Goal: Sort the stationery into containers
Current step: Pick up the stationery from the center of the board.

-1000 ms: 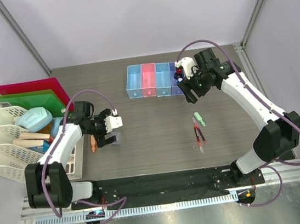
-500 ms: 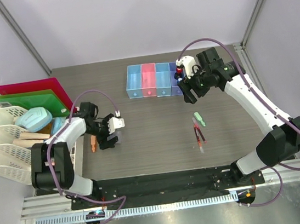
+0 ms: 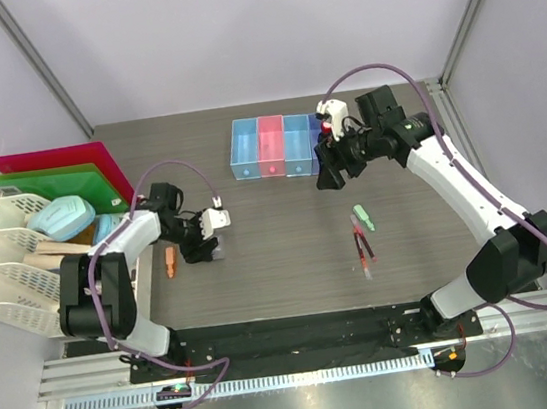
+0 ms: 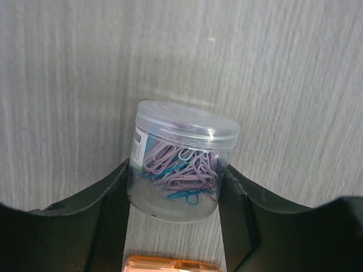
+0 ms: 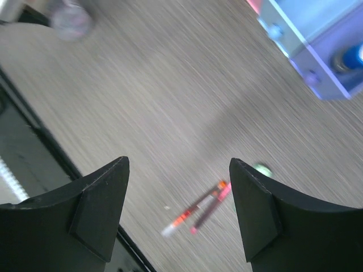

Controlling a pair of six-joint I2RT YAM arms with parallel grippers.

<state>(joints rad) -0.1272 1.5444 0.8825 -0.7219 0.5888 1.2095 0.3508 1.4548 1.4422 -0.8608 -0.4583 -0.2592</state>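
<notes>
Next, my left gripper releases the clear tub into my right gripper in front of the end blue box (image 3: 252,200).
My left gripper (image 3: 205,246) is shut on a clear round tub of purple and blue paper clips (image 4: 180,161), one finger against each side, low over the table. The orange marker (image 3: 170,262) lies just left of it and shows under the jaws in the left wrist view (image 4: 173,264). My right gripper (image 3: 328,174) is open and empty, in front of the purple end of the four joined boxes (image 3: 271,147). A blue-capped bottle (image 5: 353,56) stands in the purple box (image 5: 326,85). The red-and-black pens (image 3: 362,248) and the green marker (image 3: 362,217) lie on the table right of centre.
White mesh trays (image 3: 5,270) holding pale blue objects stand at the left edge, with red and green folders (image 3: 58,177) behind them. The black base rail (image 3: 291,333) runs along the near edge.
My right gripper has swung left and turned, from beside the purple box to in front of it. My left gripper has shifted slightly and now grips the tub.
</notes>
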